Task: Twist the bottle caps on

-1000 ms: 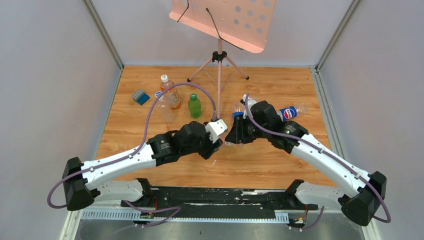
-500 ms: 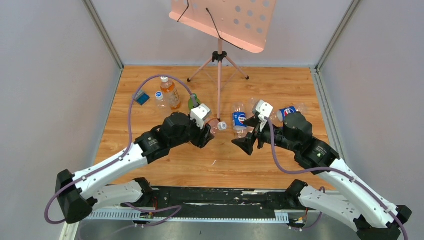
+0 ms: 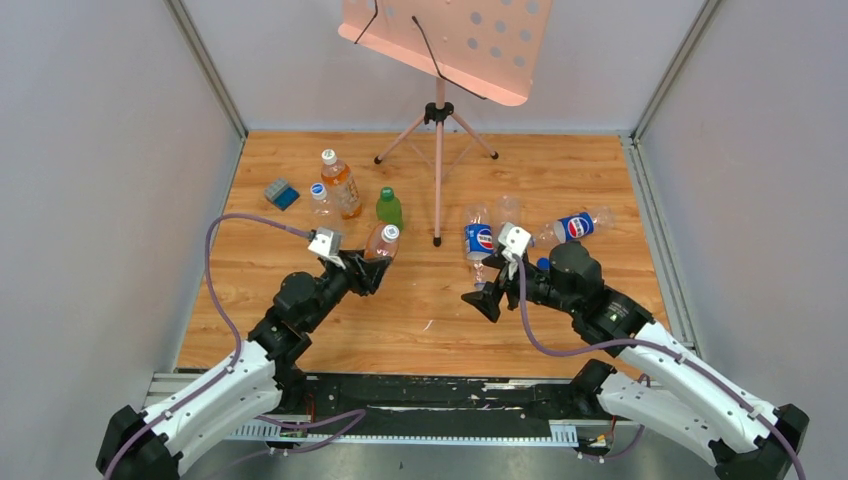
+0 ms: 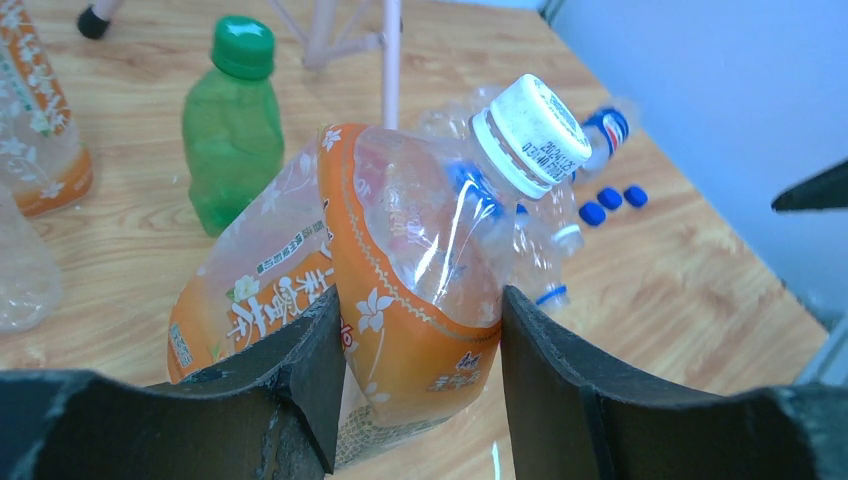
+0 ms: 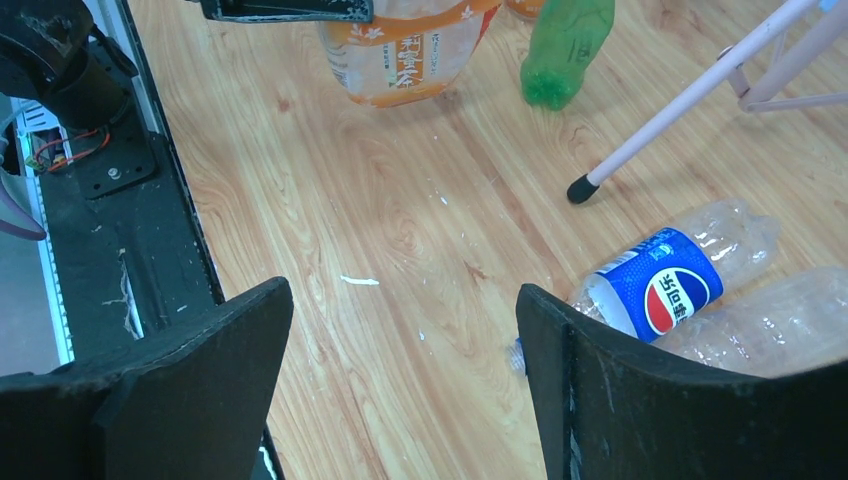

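Note:
The robot's left gripper should set the orange-labelled bottle down on the wood (image 3: 362,283) in front of the small clear bottle.
My left gripper (image 4: 420,300) is shut on the body of an orange-labelled bottle (image 4: 400,260), which is held tilted. A white cap (image 4: 530,128) sits on its neck. From above, this bottle (image 3: 380,245) is left of centre, in front of the green bottle (image 3: 388,208). My right gripper (image 5: 400,300) is open and empty over bare wood, right of centre in the top view (image 3: 483,297). Three loose blue bottle caps (image 4: 609,199) lie on the table beyond the held bottle. An uncapped Pepsi bottle (image 5: 650,288) lies just past my right finger.
A capped orange bottle (image 3: 340,185), a small clear bottle (image 3: 321,200) and a blue-grey block (image 3: 281,193) stand at the back left. A pink music stand (image 3: 437,120) has a foot (image 5: 581,189) near centre. Two Pepsi bottles (image 3: 478,240) (image 3: 575,226) and a clear one (image 3: 508,210) lie at right.
The right gripper has opened and drawn back to the right, away from the bottle's cap. The left arm has carried the orange-labelled bottle leftward, toward the standing bottles.

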Robot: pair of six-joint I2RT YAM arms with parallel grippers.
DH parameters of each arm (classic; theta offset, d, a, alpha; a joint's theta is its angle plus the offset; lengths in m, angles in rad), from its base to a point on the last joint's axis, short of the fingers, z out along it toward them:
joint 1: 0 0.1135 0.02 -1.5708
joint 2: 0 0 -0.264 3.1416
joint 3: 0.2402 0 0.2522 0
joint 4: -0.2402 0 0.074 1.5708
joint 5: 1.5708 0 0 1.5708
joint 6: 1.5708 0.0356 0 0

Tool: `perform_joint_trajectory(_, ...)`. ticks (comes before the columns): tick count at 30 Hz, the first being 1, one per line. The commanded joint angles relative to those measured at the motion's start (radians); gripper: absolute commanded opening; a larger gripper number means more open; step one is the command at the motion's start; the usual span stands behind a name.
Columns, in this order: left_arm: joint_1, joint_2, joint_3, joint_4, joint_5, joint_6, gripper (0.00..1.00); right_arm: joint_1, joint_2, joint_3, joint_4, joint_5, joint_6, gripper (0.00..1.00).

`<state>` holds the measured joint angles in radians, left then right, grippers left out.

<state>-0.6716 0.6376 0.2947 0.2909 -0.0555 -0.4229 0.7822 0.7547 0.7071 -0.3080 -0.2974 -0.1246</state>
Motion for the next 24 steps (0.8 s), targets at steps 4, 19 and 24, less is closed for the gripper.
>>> perform_joint_trajectory(4, 0.076, 0.046, -0.116, 0.407, -0.113, -0.172, 0.0, 0.003, -0.065, -0.03, 0.104, 0.025, 0.028, 0.83)
perform_joint_trajectory(19, 0.156, 0.178, -0.252, 0.592, -0.148, -0.345, 0.05, 0.003, -0.072, -0.06, 0.107, 0.013, 0.037, 0.83)
perform_joint_trajectory(24, 0.158, 0.136, -0.285, 0.556, -0.182, -0.363, 0.11, 0.003, -0.07, -0.064, 0.109, 0.001, 0.037, 0.84)
